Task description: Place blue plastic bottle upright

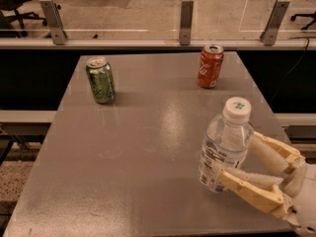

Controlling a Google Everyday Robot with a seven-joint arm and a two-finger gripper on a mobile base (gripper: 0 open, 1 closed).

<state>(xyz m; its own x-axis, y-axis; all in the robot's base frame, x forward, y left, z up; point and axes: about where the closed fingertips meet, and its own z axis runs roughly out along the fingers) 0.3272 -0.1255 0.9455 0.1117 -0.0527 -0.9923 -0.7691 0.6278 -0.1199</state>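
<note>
The grey table's near part [227,192] is on the red can's side. My gripper will let go of the plastic bottle upright there.
The clear plastic bottle [223,149] is upright at the table's near right, leaning slightly, with its white cap on top. Its clear body carries a pale label. My gripper [237,157] reaches in from the lower right corner. Its two cream fingers [249,182] straddle the bottle's lower half and are shut on it. I cannot tell whether the bottle's base touches the grey table [148,147] or hangs just above it.
A green can [100,80] stands at the far left of the table and a red can [210,65] at the far right. The table's right edge is close beside the bottle. A rail with metal posts [186,15] runs behind the table.
</note>
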